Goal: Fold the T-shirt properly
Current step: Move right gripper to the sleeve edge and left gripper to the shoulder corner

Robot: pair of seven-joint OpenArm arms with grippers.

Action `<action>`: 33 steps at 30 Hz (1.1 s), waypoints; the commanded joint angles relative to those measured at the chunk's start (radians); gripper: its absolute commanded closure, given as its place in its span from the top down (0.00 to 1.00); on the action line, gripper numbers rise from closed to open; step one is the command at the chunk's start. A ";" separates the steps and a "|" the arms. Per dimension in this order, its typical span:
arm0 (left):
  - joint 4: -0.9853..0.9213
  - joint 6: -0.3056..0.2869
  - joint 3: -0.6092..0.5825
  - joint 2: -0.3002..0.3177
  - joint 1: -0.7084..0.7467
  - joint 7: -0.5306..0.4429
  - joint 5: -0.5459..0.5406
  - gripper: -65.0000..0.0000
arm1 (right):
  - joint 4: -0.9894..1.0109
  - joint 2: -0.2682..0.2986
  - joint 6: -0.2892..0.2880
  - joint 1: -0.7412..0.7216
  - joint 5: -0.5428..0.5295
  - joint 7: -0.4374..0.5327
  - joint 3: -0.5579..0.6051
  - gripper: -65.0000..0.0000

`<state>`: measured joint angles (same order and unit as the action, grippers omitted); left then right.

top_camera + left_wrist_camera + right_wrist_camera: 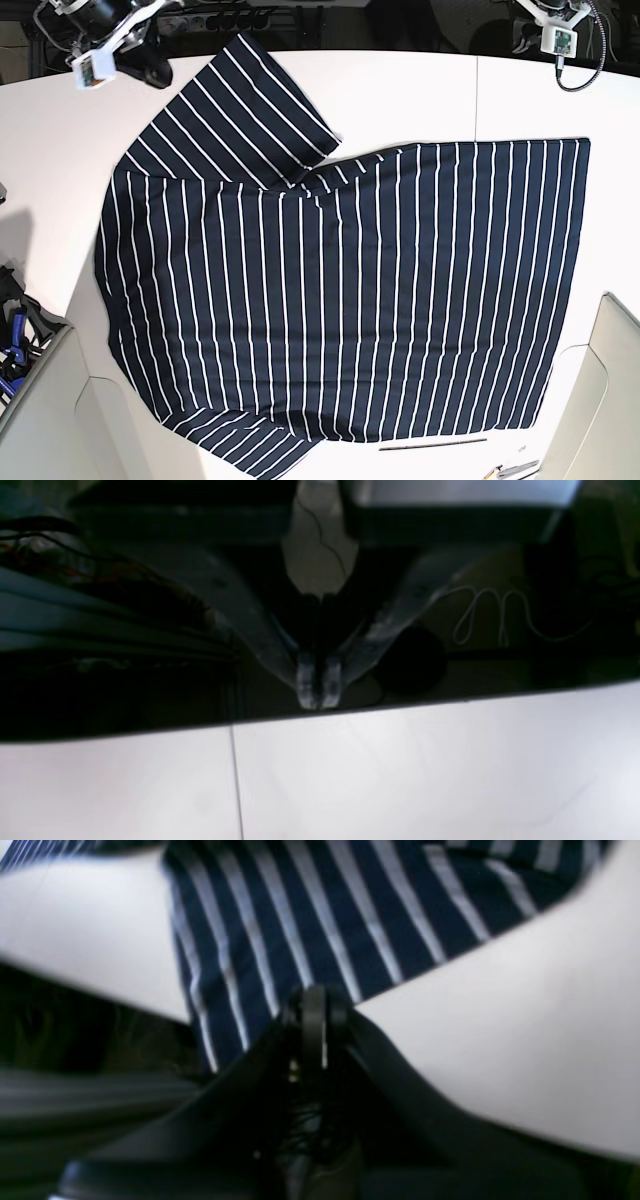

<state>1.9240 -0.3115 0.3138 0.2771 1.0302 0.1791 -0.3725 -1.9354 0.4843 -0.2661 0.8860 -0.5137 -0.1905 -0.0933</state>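
The robot's right gripper should next move onto the spread sleeve of the T-shirt and grab the cloth [238,88] [279,963] near the far corner of the sleeve.
The T-shirt [340,290], dark navy with thin white stripes, lies spread flat on the white table [420,95]. One sleeve [235,110] points to the far left corner. My right gripper [313,1002] is shut, with its tips at the edge of the striped cloth [320,915] where the sleeve hangs over the table edge. I cannot tell whether cloth is pinched. In the base view it sits at the far left [150,70]. My left gripper [318,687] is shut and empty over the table's far edge, at the far right in the base view [548,22], away from the shirt.
White panels stand at the near left [35,410] and near right [610,390] corners. A thin dark rod [432,443] lies by the shirt's near edge. Blue cables [12,340] hang at the left. A table seam [235,780] runs under the left gripper.
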 commanded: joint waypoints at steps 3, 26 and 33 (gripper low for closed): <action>0.014 0.000 0.006 0.003 0.005 -0.017 -0.005 0.30 | -0.015 -0.041 0.019 -0.042 -0.051 -0.091 -0.053 0.18; 0.014 0.001 0.006 0.009 -0.036 0.065 -0.005 0.47 | 0.013 -0.166 0.046 -0.119 -0.115 -0.288 -0.053 0.57; 0.014 0.001 0.008 0.024 -0.036 0.066 -0.006 0.54 | 0.014 -0.204 0.053 -0.135 -0.096 -0.288 -0.043 0.57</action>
<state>1.9240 -0.3115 0.3138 0.2943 0.9806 0.2588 -0.3752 -1.9091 0.2760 -0.2089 0.7471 -0.6052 -0.4950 -0.1345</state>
